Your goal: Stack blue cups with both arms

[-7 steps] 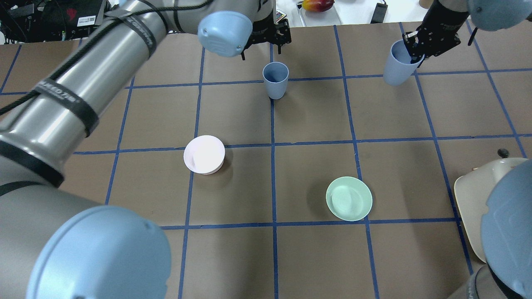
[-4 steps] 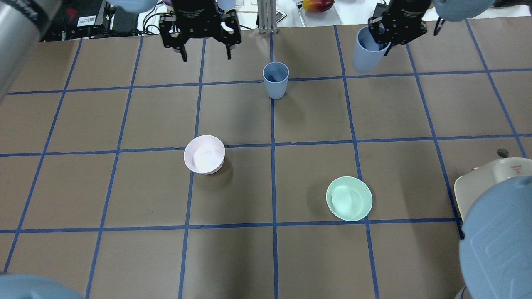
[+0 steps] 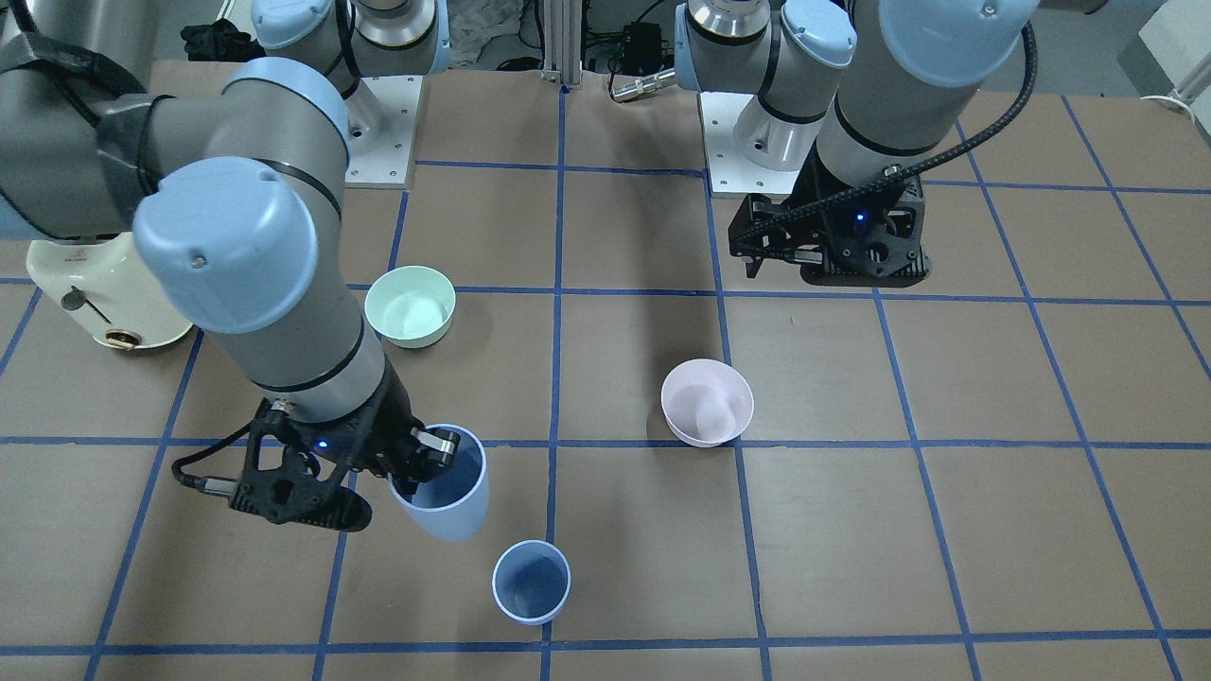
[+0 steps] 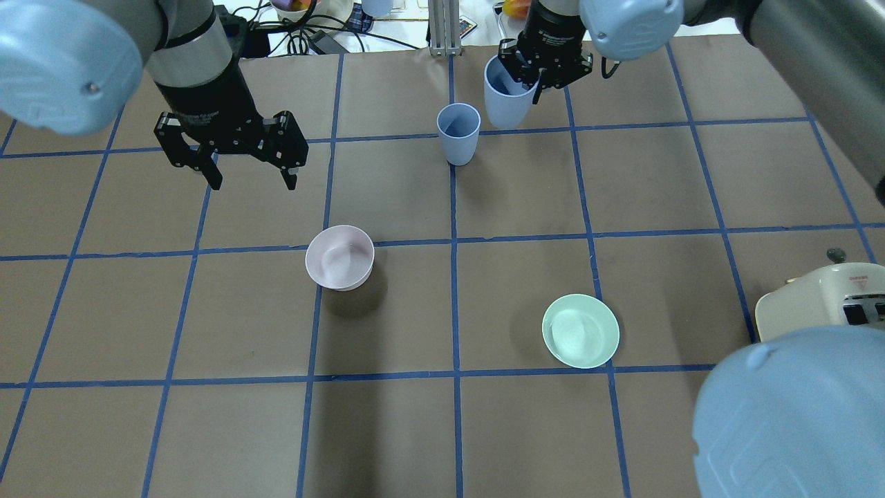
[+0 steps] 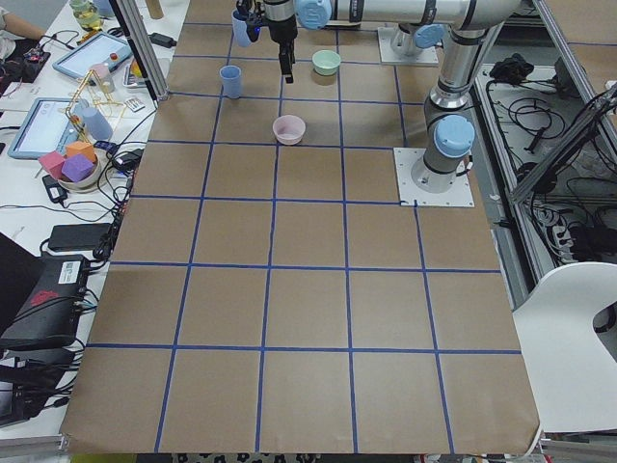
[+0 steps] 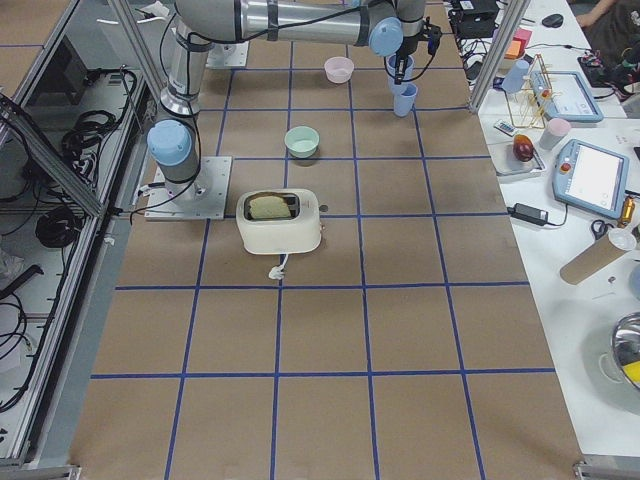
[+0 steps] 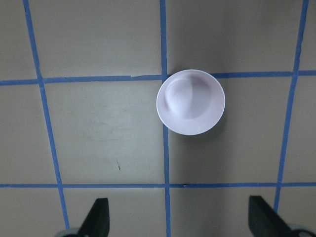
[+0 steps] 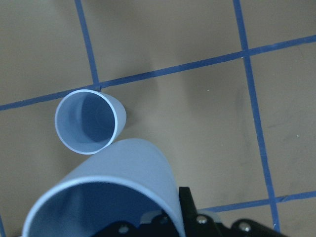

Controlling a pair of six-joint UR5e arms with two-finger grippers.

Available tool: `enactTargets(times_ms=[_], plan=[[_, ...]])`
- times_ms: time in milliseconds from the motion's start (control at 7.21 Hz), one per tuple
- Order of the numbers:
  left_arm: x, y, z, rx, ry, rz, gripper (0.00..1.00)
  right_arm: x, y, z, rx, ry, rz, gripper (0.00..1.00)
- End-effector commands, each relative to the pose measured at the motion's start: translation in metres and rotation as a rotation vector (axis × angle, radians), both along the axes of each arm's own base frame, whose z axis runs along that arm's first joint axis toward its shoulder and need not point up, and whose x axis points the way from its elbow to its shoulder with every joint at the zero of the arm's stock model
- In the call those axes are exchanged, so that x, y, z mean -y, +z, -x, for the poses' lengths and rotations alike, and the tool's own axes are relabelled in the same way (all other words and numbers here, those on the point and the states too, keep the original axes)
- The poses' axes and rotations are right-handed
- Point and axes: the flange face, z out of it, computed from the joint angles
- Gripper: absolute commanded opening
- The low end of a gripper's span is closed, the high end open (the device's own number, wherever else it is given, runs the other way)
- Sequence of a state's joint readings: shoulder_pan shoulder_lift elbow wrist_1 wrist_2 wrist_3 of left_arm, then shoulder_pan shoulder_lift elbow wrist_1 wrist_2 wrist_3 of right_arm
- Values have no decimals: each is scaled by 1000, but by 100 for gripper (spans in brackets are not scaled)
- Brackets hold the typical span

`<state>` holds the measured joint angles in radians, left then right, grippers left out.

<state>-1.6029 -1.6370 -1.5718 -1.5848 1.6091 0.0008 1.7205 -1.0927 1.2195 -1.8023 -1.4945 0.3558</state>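
Note:
Next, my right gripper releases the blue cup it holds, now tilted in the air, inside the blue cup standing upright on the table [image 3: 531,579] [image 8: 89,122].
One blue cup [image 4: 458,133] stands upright on the table at the far middle; it also shows in the front view [image 3: 532,582] and the right wrist view [image 8: 86,123]. My right gripper [image 4: 531,84] is shut on the rim of the second blue cup [image 4: 506,100], with one finger inside it. It holds that cup tilted, in the air, just right of the standing cup; the held cup also shows in the front view [image 3: 445,492] and fills the bottom of the right wrist view [image 8: 108,197]. My left gripper [image 4: 252,181] is open and empty, hovering left of the standing cup and beyond the pink bowl [image 4: 339,257].
The pink bowl shows under the left wrist camera [image 7: 190,101]. A mint-green bowl [image 4: 580,330] sits at the near right. A cream toaster [image 4: 816,304] stands at the right edge. Clutter lies beyond the table's far edge.
My right gripper has carried its cup leftwards, from the far right to just beside the standing cup. My left gripper has moved left and back towards me, away from the standing cup, still open.

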Motion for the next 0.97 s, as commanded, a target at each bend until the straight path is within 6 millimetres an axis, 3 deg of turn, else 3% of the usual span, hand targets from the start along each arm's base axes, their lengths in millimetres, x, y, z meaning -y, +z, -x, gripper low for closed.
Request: enactTargets(times_ms=[0, 277, 416, 832], plan=[[-10, -3, -13, -6, -33, 131, 100, 26, -11, -37, 13, -22, 26, 0], [10, 16, -8, -50, 12, 137, 100, 44, -29, -41, 16, -22, 31, 0], [-1, 24, -8, -51, 18, 65, 100, 47, -41, -43, 12, -19, 13, 0], [-11, 55, 1, -138, 22, 121, 100, 46, -54, -50, 8, -11, -12, 0]])
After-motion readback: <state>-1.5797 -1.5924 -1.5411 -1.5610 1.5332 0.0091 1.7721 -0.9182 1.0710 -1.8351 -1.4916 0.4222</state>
